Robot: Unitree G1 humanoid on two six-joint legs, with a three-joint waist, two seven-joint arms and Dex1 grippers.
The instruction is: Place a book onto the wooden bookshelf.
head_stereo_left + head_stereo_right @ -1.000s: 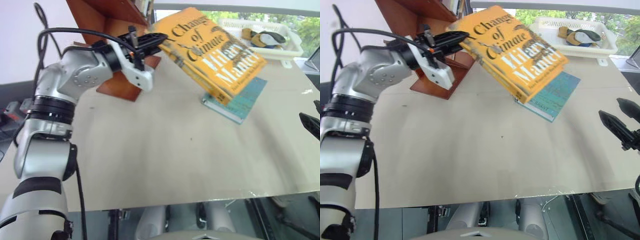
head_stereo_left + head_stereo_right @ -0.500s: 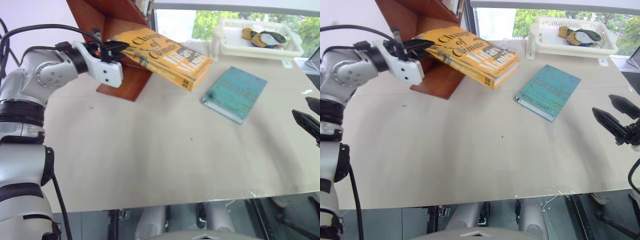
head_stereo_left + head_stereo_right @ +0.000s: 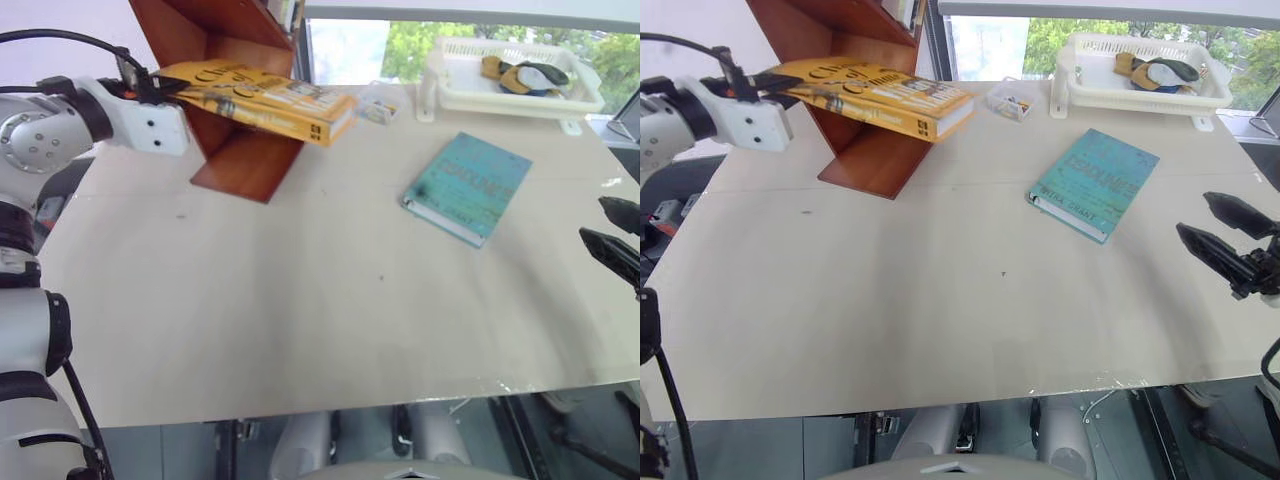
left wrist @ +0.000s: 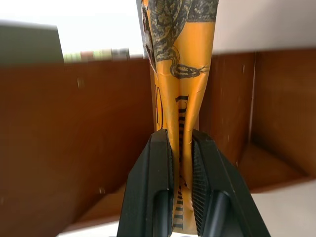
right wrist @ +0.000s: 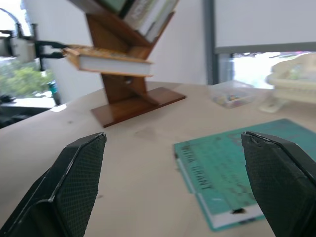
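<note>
My left gripper is going to release the orange-yellow book on the wooden bookshelf's middle board (image 4: 202, 108), above the base board. The book now hangs across the bookshelf's front.
The orange-yellow book (image 3: 262, 94) hangs nearly level in the air across the front of the wooden bookshelf (image 3: 243, 152), above its base board. My left gripper (image 3: 170, 87) is shut on the book's left edge, and the left wrist view shows both black fingers (image 4: 157, 182) pinching the cover (image 4: 183, 98) with the shelf's boards (image 4: 74, 148) behind. Whether the book touches the shelf I cannot tell. My right gripper (image 3: 1222, 236) stands open over the table's right edge, holding nothing, its fingers (image 5: 74, 177) spread wide.
A thinner teal book (image 3: 470, 185) lies flat on the table right of centre. A white plastic basket (image 3: 455, 88) with items inside stands at the back right, and a small clear box (image 3: 1012, 101) sits between it and the shelf. Other books lean in the shelf's upper compartment (image 5: 143, 10).
My left gripper has carried the book leftward, from above the teal book to the front of the shelf, and tilted it from steeply slanted to nearly level. The right gripper has hardly moved.
</note>
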